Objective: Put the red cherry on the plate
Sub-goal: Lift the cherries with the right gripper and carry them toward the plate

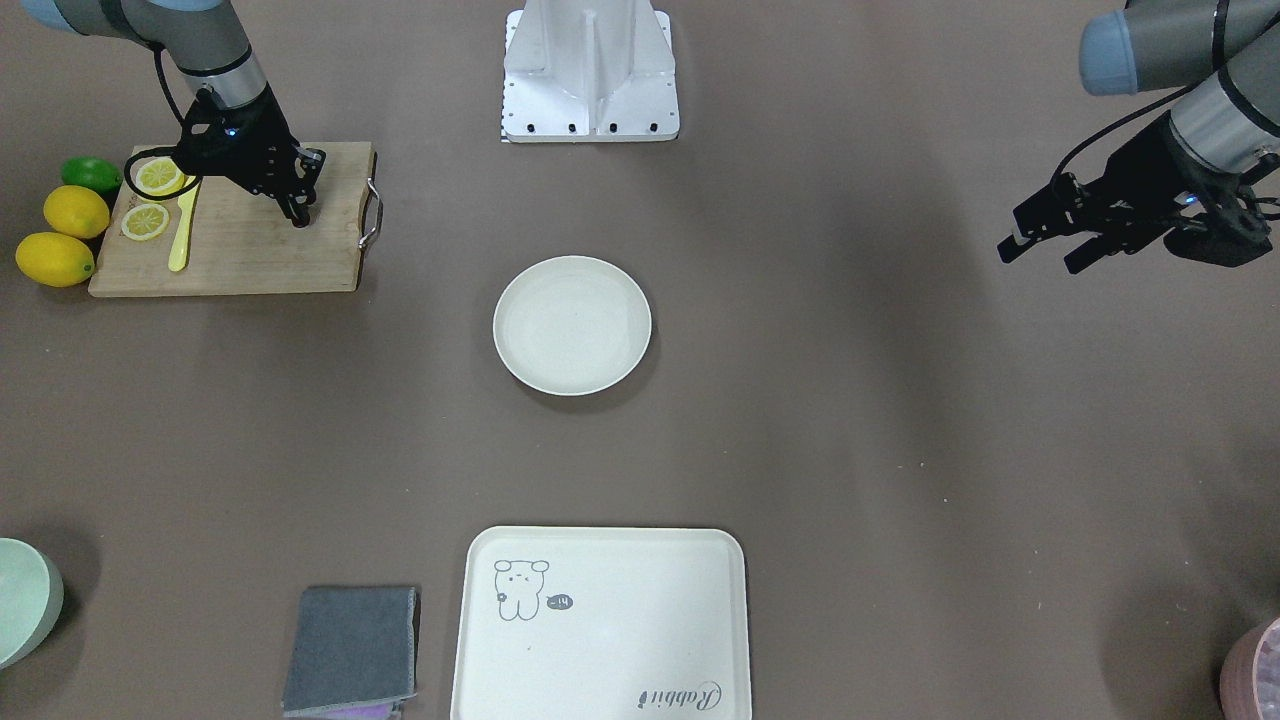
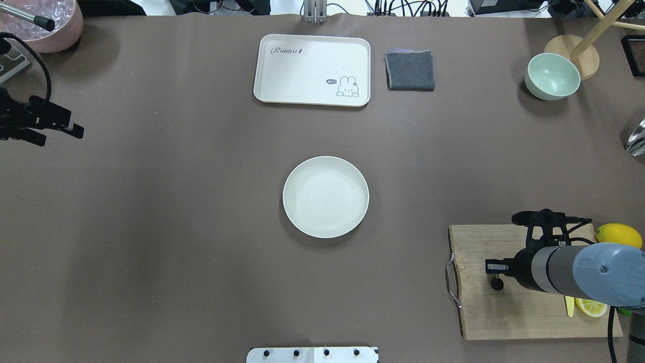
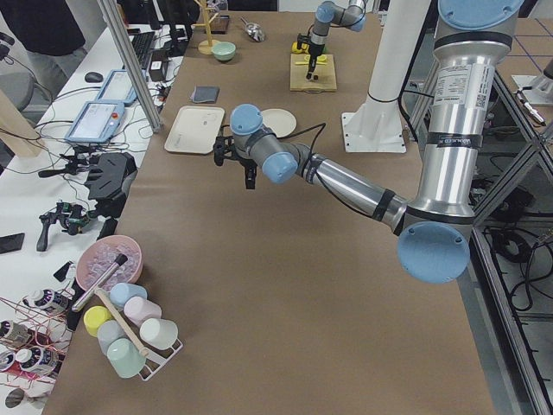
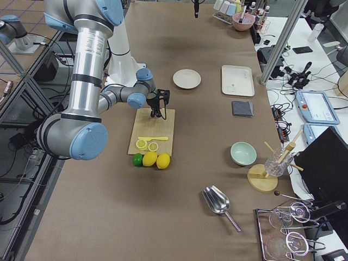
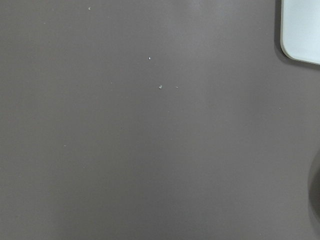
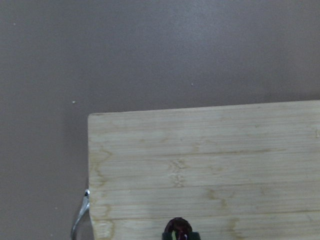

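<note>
I should release the red cherry from my right gripper near the middle of the cream plate [image 1: 576,346], toward the rabbit tray.
The red cherry [image 6: 177,229] is a tiny dark fruit at the bottom edge of the right wrist view, over the wooden cutting board [image 6: 210,165]. From overhead the cherry [image 2: 497,284] shows just under my right gripper [image 2: 497,275]. That gripper [image 1: 298,212] points down at the board near its handle end, its fingers shut on the cherry. The round cream plate [image 1: 572,325] [image 2: 325,196] lies bare mid-table, well away from the board. My left gripper [image 1: 1040,258] [image 2: 59,137] hovers open at the far side of the table, holding nothing.
On the board [image 1: 250,240] lie lemon slices [image 1: 158,176] and a yellow knife [image 1: 182,230]. Two lemons [image 1: 55,258] and a lime [image 1: 92,174] sit beside it. A rabbit tray [image 2: 312,68], grey cloth [image 2: 409,70] and green bowl [image 2: 552,75] line the far edge.
</note>
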Robot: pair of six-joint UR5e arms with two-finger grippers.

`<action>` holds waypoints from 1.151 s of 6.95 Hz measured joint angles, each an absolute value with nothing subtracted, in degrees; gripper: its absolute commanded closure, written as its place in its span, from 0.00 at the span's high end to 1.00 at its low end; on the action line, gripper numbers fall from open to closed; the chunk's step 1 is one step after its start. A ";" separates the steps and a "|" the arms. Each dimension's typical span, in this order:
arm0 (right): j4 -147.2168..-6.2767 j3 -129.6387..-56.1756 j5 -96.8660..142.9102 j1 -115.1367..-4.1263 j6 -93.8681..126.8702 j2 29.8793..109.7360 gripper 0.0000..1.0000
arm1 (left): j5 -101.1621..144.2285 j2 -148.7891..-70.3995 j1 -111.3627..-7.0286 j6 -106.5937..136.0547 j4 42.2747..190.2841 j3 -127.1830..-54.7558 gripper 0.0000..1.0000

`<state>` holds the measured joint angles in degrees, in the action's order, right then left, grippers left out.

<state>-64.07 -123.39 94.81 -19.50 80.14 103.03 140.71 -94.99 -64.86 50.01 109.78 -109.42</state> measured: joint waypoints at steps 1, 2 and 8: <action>-66.29 -125.85 98.68 -23.13 79.30 102.85 0.00 | 140.71 -95.08 -64.80 50.03 109.78 -109.39 0.99; -71.29 -129.34 105.37 -29.59 76.75 101.89 0.00 | 140.71 -95.14 -64.74 50.07 109.78 -109.37 0.99; -130.37 -121.61 122.29 -51.25 59.57 49.08 0.00 | 140.71 -95.08 -64.69 50.31 109.77 -109.23 0.99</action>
<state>-130.37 -121.61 122.29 -51.25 59.57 49.08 140.71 -95.08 -64.69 50.31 109.77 -109.23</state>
